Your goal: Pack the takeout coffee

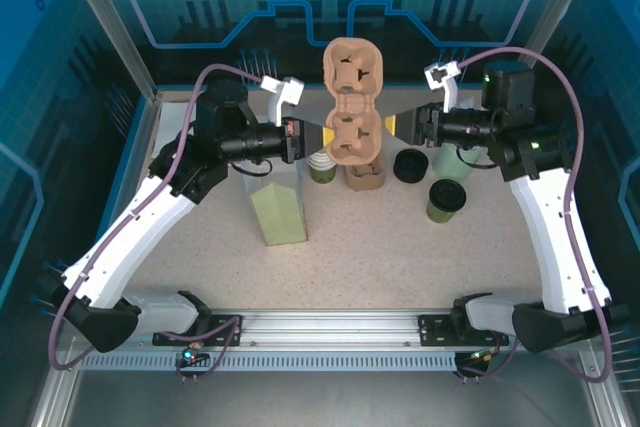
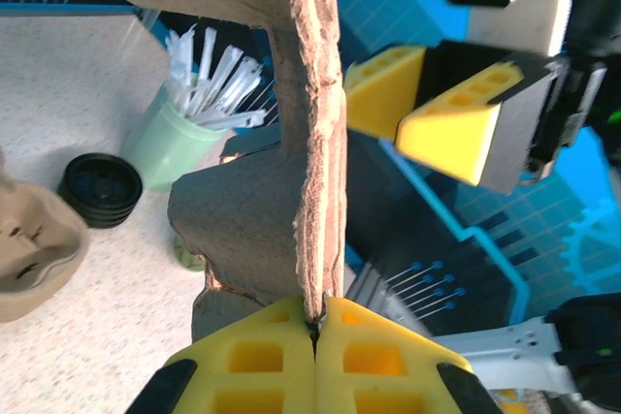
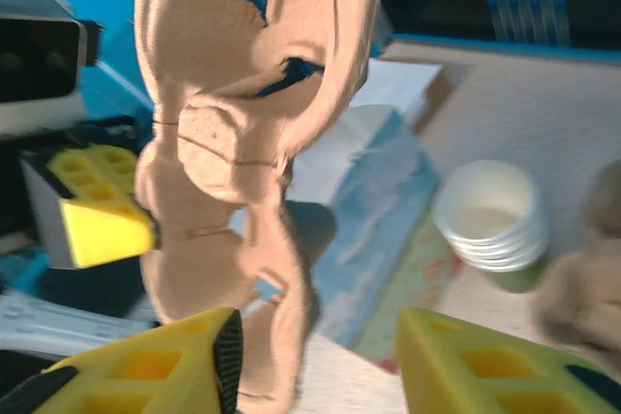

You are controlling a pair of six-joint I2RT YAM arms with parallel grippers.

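Observation:
The carrier's middle fold is outside my open right fingers; I need to turn them and pinch that fold (image 3: 209, 147) before my left gripper frees the carrier's rim.
A brown pulp carrier (image 1: 352, 97) hangs in the air over the table's middle. My left gripper (image 1: 318, 135) is shut on its left edge, and in the left wrist view the yellow fingertips (image 2: 318, 322) pinch the thin pulp rim (image 2: 310, 143). My right gripper (image 1: 393, 127) stands open at the carrier's right edge. In the right wrist view the carrier (image 3: 243, 94) lies just beside the left finger, and the gap of the right gripper (image 3: 315, 356) is otherwise bare. The takeout coffee, a dark green cup (image 1: 445, 200) with a dark top, stands on the table right of centre.
Under the carrier are a stack of white-rimmed green cups (image 1: 322, 165) (image 3: 490, 220) and more pulp carriers (image 1: 365, 177). Black lids (image 1: 410, 165) (image 2: 100, 189) lie near a pale green cup of straws (image 2: 184, 143). A tall green bag (image 1: 277, 202) stands left of centre.

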